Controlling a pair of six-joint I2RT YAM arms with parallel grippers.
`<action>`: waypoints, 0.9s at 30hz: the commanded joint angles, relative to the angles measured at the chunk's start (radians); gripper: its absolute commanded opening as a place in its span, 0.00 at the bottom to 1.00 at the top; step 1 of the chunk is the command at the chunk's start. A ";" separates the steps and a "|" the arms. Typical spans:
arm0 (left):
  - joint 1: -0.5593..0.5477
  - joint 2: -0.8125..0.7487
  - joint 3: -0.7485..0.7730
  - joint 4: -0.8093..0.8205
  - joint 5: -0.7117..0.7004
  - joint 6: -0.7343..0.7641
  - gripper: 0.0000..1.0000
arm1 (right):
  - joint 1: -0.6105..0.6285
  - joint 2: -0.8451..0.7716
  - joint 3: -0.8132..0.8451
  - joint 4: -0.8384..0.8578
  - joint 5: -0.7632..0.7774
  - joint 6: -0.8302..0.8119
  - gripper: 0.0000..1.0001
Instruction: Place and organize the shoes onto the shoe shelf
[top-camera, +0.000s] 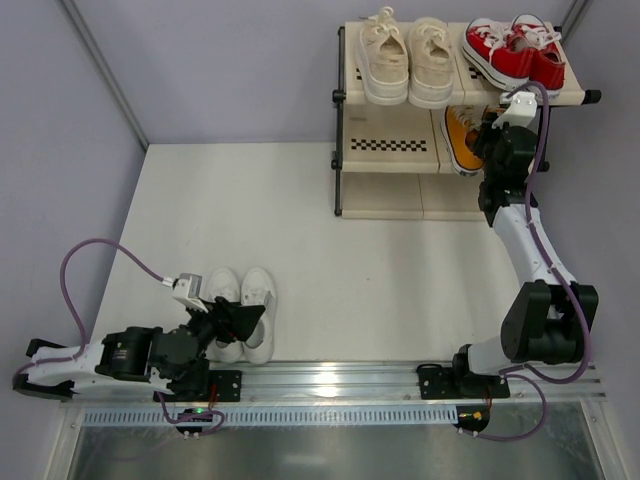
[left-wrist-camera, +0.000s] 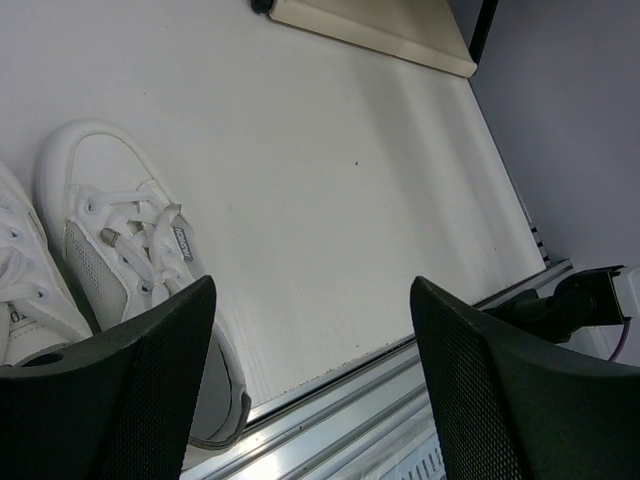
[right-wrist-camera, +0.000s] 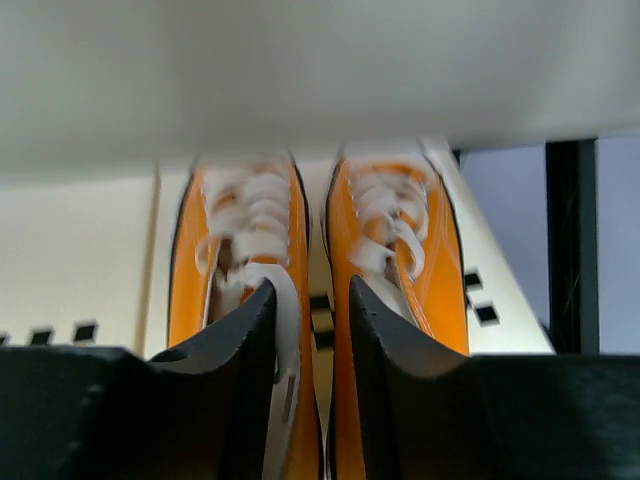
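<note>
The white shoes have touching inner sides (top-camera: 243, 339) (left-wrist-camera: 94, 329) at their openings. I will close my left gripper on them next, because that carries the pair together.
On the shoe shelf (top-camera: 390, 160), a cream-beige pair (top-camera: 408, 60) and a red pair (top-camera: 515, 50) fill the top tier. The orange-yellow pair (top-camera: 460, 135) sits on the middle tier at the right. My right gripper (right-wrist-camera: 310, 290) is slightly open there, with one finger inside each orange shoe (right-wrist-camera: 190, 270) and the inner walls between the fingers, standing apart. The white pair (top-camera: 258, 290) stands on the table at the near left. My left gripper (left-wrist-camera: 312, 290) hovers wide open just right of a white shoe (left-wrist-camera: 120, 230), holding nothing.
The top tier's underside (right-wrist-camera: 300, 80) hangs close above the right gripper, and a black frame post (right-wrist-camera: 570, 240) stands to its right. A metal rail (left-wrist-camera: 400, 400) runs along the table's near edge below the left gripper. Grey walls enclose the table.
</note>
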 joint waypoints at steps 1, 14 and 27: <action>-0.002 0.005 0.038 -0.005 -0.021 -0.007 0.77 | -0.002 -0.066 -0.018 0.226 -0.003 0.027 0.37; -0.002 0.040 0.044 0.025 -0.011 0.002 0.77 | -0.002 -0.197 -0.126 0.223 0.035 0.082 0.43; -0.002 0.069 0.066 0.045 -0.014 0.039 0.79 | 0.192 -0.586 -0.376 -0.082 0.208 0.268 0.62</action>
